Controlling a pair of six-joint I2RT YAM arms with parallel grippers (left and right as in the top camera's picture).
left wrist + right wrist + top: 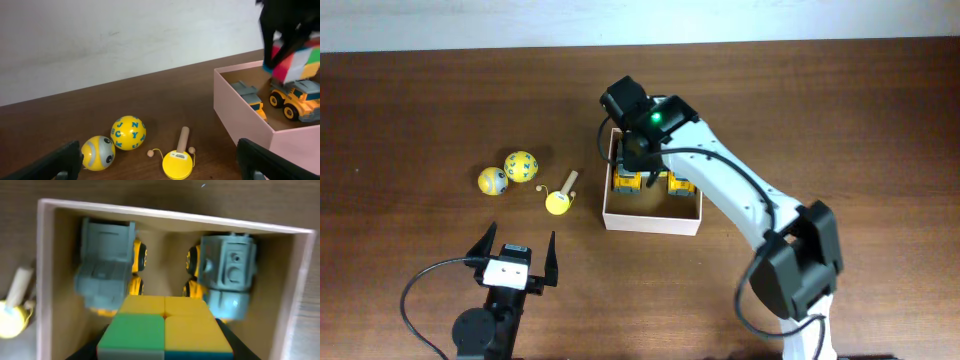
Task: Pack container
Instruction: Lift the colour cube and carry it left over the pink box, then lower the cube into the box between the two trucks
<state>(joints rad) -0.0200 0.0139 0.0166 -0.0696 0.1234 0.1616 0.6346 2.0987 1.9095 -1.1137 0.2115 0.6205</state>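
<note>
The robot's right gripper needs to release the multicoloured cube between the two toy trucks (656,169) (165,260), close to the far side of the box.
The container (650,222) is a shallow box with pink walls and a tan inside, at mid-table; it also shows in the left wrist view (245,117) and the right wrist view (45,270). Two yellow-and-grey toy trucks (107,270) (227,272) lie side by side in it. My right gripper (642,150) hangs over the box, shut on a multicoloured cube (165,325), which floats above the trucks (295,62). My left gripper (512,250) stands open near the front left with nothing between its fingers (55,162).
Left of the box lie a yellow letter ball (521,165), a yellow-and-grey ball (492,181) and a small yellow rattle drum with a wooden handle (559,200). The drum (178,162) rests just ahead of the left gripper.
</note>
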